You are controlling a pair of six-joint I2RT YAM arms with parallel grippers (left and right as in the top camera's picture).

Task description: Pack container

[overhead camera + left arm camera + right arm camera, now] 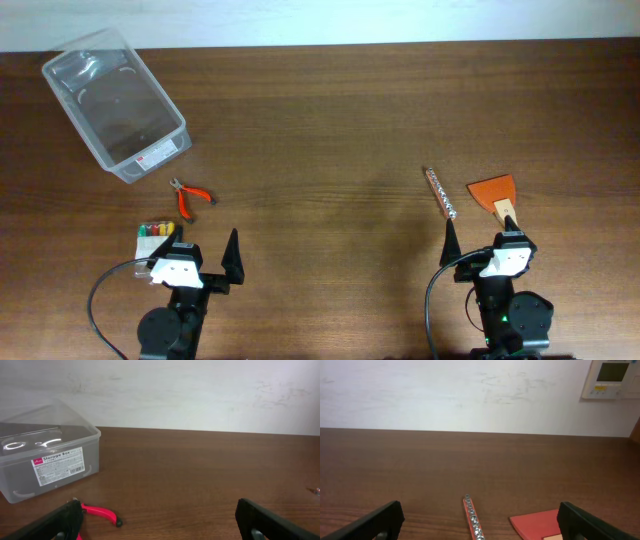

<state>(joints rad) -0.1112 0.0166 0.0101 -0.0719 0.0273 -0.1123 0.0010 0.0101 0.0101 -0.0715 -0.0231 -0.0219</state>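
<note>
My left gripper will grip the clear container by its nearest corner (113,170), at the end of the label side that is away from the pliers.
The clear container (150,155) stands empty at the far left of the table, its white-red label facing me; it also shows in the left wrist view (60,465). Red-handled pliers (190,198) lie just in front of it (100,512). My left gripper (207,250) is open and empty, raised in front of the pliers (160,522). My right gripper (480,240) is open and empty (480,522). Ahead of it lie a red socket rail (440,193) (472,517) and an orange scraper (497,192) (537,522).
A small set of coloured bits (155,230) lies beside my left gripper's left finger. A white wall runs along the table's far edge (480,432).
</note>
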